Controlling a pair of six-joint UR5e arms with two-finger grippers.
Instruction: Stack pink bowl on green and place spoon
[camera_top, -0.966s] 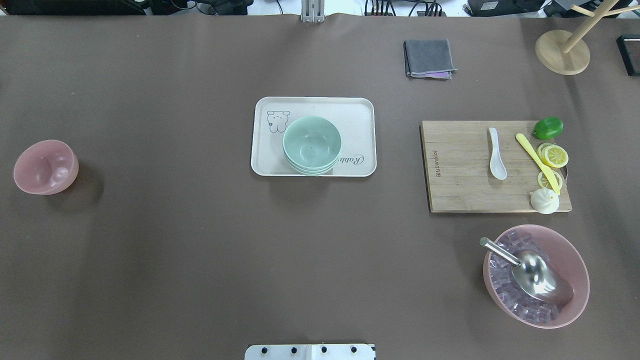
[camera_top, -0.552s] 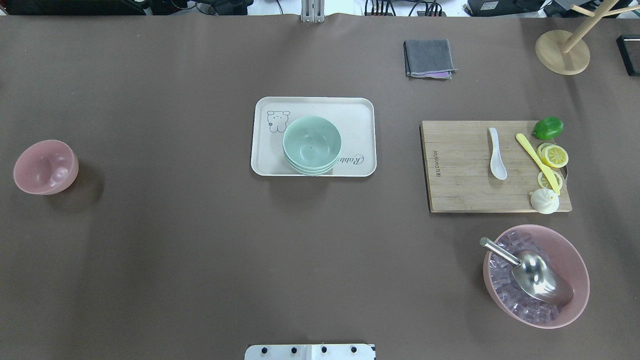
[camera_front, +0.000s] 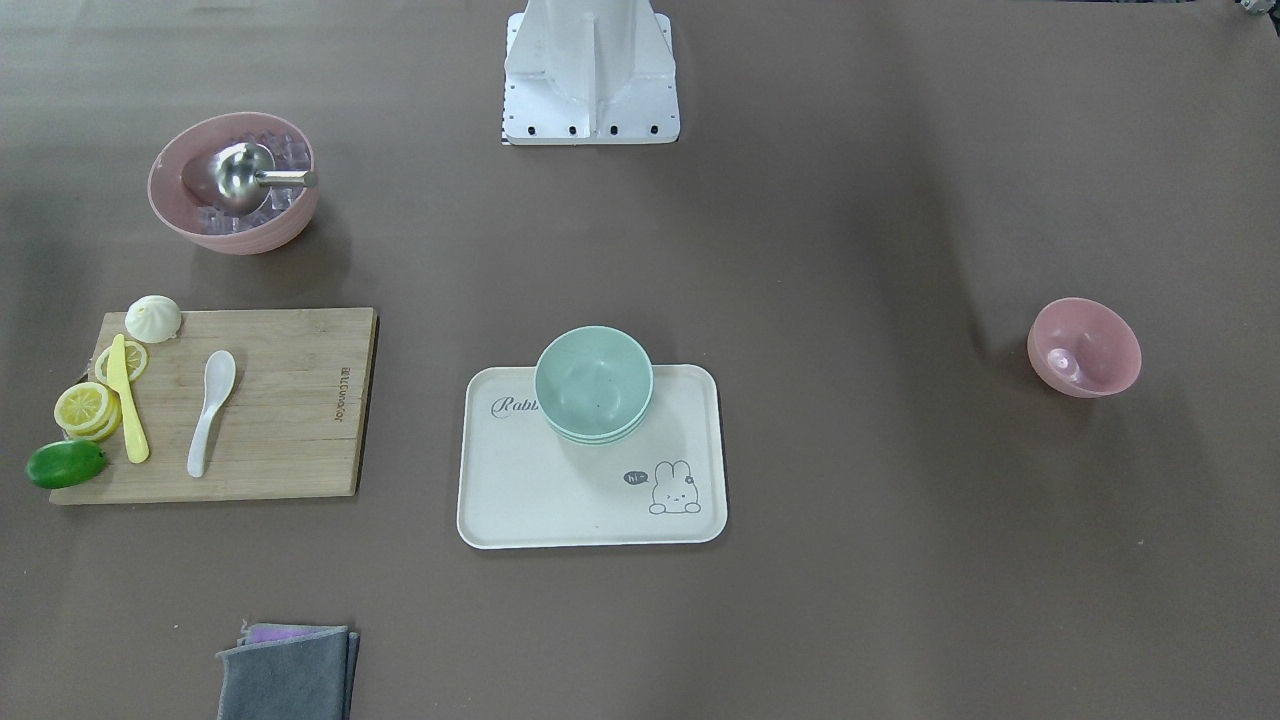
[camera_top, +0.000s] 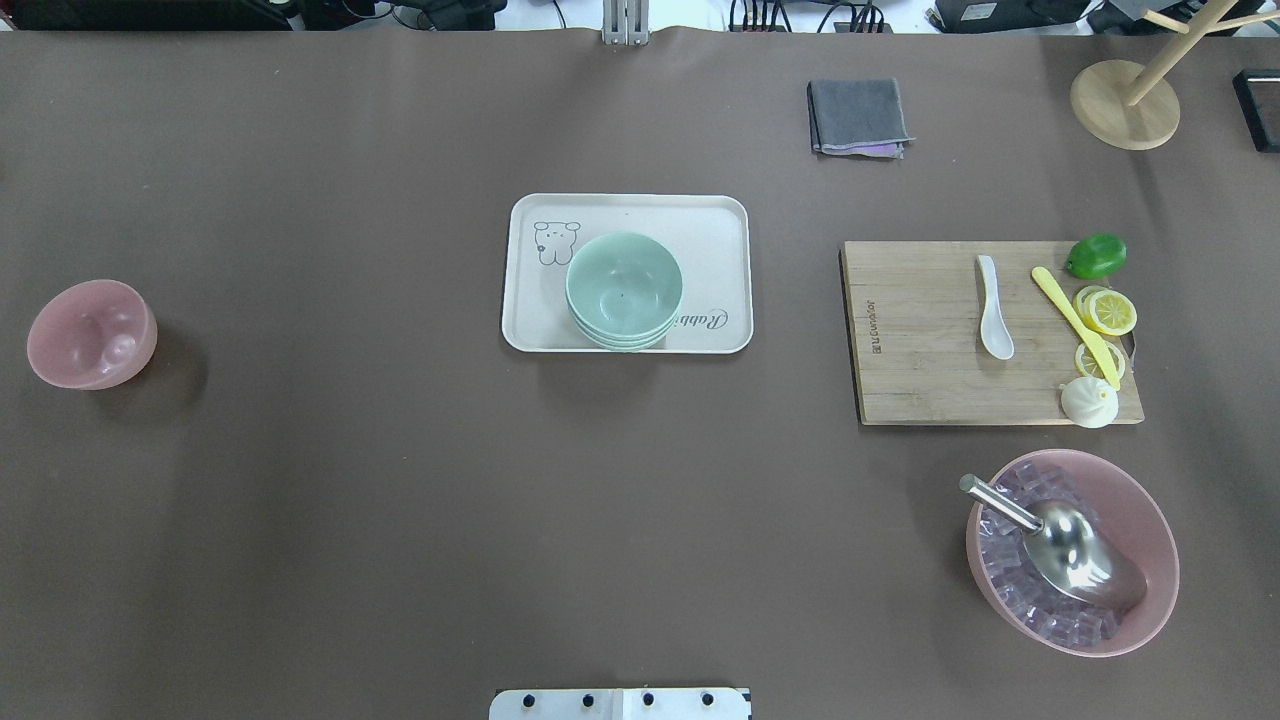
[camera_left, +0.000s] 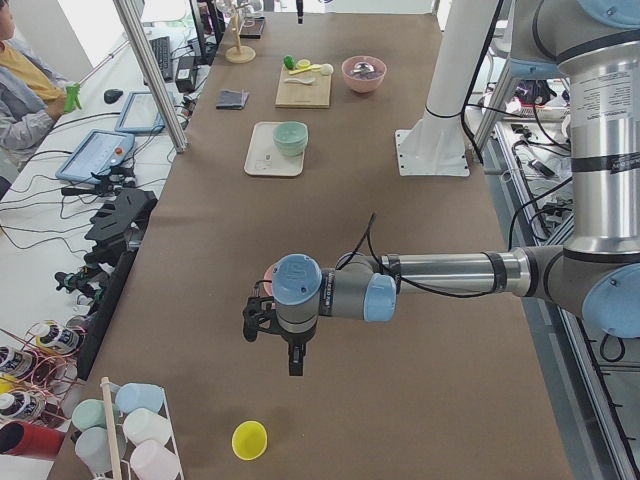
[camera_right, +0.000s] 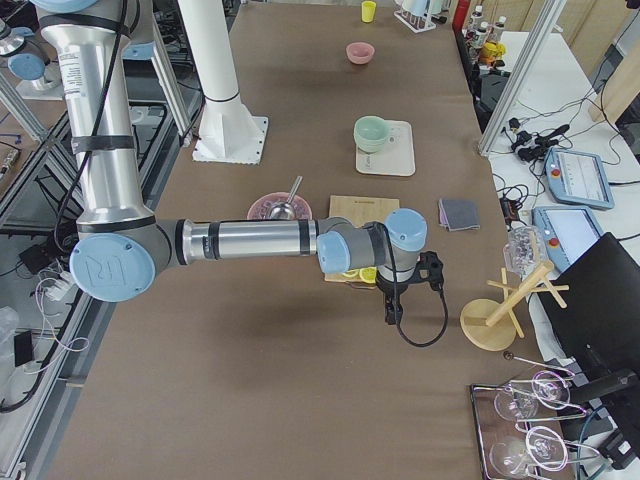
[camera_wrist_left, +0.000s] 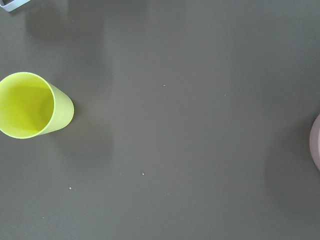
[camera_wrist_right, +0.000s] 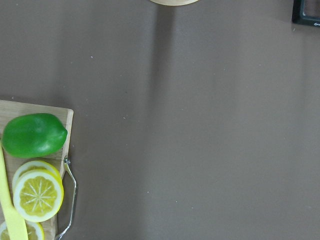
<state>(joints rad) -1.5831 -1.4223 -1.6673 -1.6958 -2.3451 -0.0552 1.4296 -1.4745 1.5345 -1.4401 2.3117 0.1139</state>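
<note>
The robot's left gripper needs to next go to the small pink bowl and close on the bowl's rim (camera_front: 1137, 346) (camera_wrist_left: 312, 142) farthest from the cream tray.
A small pink bowl (camera_top: 91, 334) stands alone on the table's far left; it also shows in the front view (camera_front: 1084, 347). A stack of green bowls (camera_top: 624, 290) sits on a cream tray (camera_top: 640, 210) at the table's middle. A white spoon (camera_top: 992, 308) lies on a wooden cutting board (camera_top: 910, 340) to the right. My left gripper (camera_left: 256, 322) shows only in the exterior left view, above the table near the pink bowl; I cannot tell if it is open. My right gripper (camera_right: 432, 272) shows in the exterior right view, beyond the board's lime end; I cannot tell its state.
On the board lie a lime (camera_top: 1096, 255), lemon slices (camera_top: 1108, 312), a yellow knife (camera_top: 1075, 325) and a white bun (camera_top: 1088, 402). A large pink bowl (camera_top: 1150, 520) holds ice cubes and a metal scoop (camera_top: 1070, 545). A grey cloth (camera_top: 858, 117), a wooden stand (camera_top: 1124, 104) and a yellow cup (camera_wrist_left: 30, 105) are also there.
</note>
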